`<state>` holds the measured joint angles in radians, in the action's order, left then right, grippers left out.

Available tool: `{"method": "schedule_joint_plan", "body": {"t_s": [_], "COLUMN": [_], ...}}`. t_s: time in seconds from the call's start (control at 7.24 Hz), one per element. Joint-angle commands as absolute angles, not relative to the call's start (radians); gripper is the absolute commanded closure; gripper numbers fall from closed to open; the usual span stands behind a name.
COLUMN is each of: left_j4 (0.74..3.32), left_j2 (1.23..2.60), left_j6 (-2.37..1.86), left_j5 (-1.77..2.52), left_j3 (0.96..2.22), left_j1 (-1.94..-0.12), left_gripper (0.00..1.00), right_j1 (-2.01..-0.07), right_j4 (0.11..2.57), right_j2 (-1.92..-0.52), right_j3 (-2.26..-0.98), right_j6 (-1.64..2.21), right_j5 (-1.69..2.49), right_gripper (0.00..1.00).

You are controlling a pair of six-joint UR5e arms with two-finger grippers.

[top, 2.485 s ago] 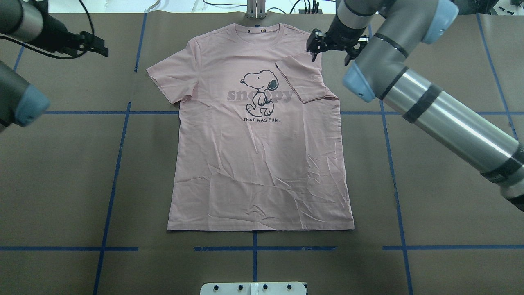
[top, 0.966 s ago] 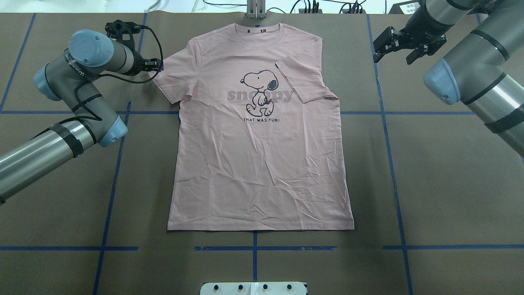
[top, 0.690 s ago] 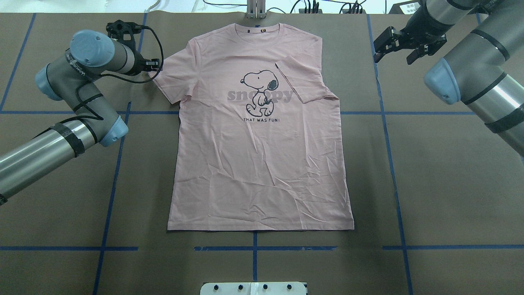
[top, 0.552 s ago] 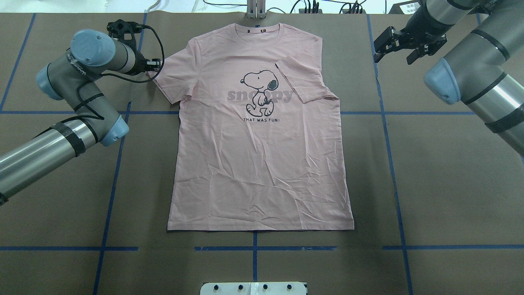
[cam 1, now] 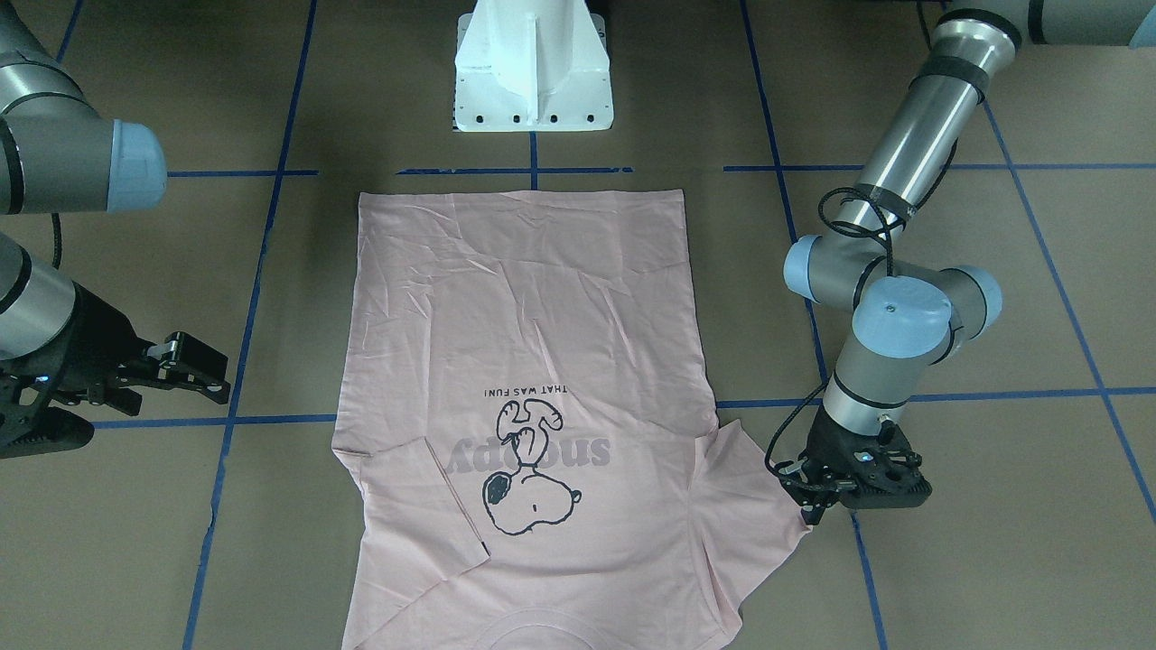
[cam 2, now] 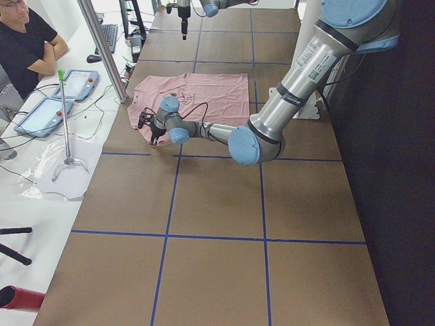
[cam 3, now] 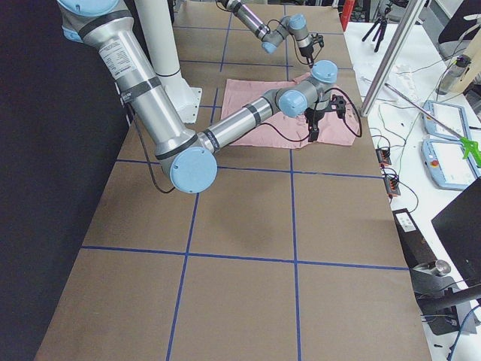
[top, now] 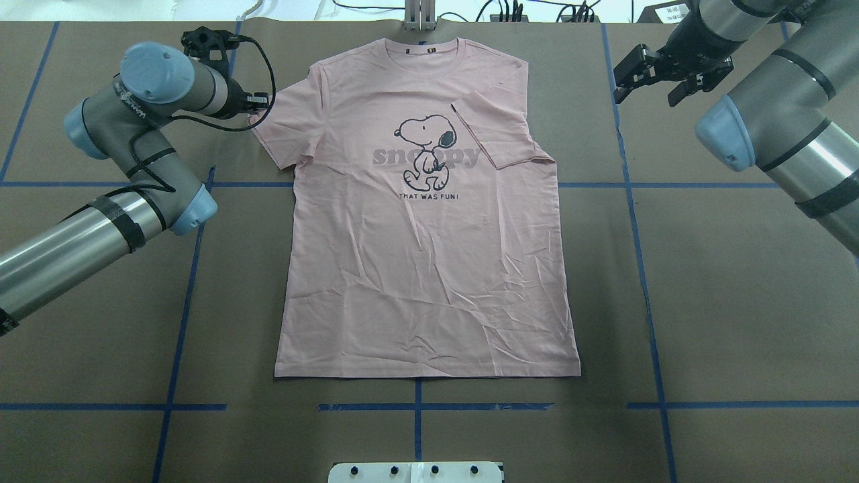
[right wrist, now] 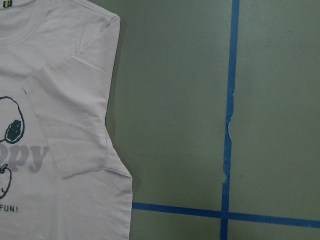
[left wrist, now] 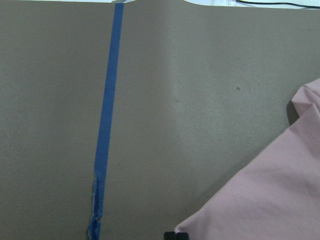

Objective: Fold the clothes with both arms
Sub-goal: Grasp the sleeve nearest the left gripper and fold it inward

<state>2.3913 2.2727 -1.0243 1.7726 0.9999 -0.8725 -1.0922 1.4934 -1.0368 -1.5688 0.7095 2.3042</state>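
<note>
I need to release the spread sleeve's corner with my left gripper on the T-shirt's chest (cam 1: 619, 524), just beside the Snoopy print's nose.
The pale pink T-shirt (top: 429, 268) lies flat, print up, on the brown table; it also shows in the front view (cam 1: 524, 316). The sleeve on my right is folded inward over the chest (top: 496, 131). The other sleeve (top: 282, 124) is spread out. My left gripper (top: 260, 106) sits at that sleeve's outer corner. In the left wrist view its fingertips (left wrist: 170, 235) are together at the pink cloth's edge (left wrist: 280, 190), and the corner looks slightly lifted in the front view (cam 1: 795, 528). My right gripper (top: 644, 97) is open and empty, off the shirt beside the folded sleeve's shoulder (right wrist: 60, 100).
Blue tape lines (top: 634, 221) grid the table. The white pedestal base (cam 1: 533, 72) stands at the shirt's hem end. A metal post (top: 419, 17) stands past the collar. A seated person (cam 2: 27, 41) and tablets are beyond the table's far edge.
The left arm came in to the spread sleeve and has nudged its corner inward. The right gripper left the folded sleeve, moved out to the right, and has since stayed still.
</note>
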Motion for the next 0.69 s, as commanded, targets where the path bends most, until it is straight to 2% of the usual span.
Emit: {"method": "schedule_joint_plan", "body": {"t_s": [0.0,0.14,0.55], "left_j4": [2.23,2.199,2.194], "left_j2": [2.354,2.409,2.59], "left_j6": [-1.037,-1.124,-1.36], "left_j5": [1.798,1.796,1.741], "left_j3": [1.077,1.068,0.89], "left_j1": [-0.874,-0.868,-0.77], "left_gripper": [1.0,1.0,1.0], "right_j1": [-1.092,-1.094,-1.094], "right_j4": [1.49,1.488,1.483], "right_j2": [-1.038,-1.04,-1.046], "right_j3": [-1.566,-1.566,-1.562], "right_j6": [0.709,0.709,0.707], "right_j5": [2.304,2.306,2.303], "right_gripper": [0.0,0.0,0.0]}}
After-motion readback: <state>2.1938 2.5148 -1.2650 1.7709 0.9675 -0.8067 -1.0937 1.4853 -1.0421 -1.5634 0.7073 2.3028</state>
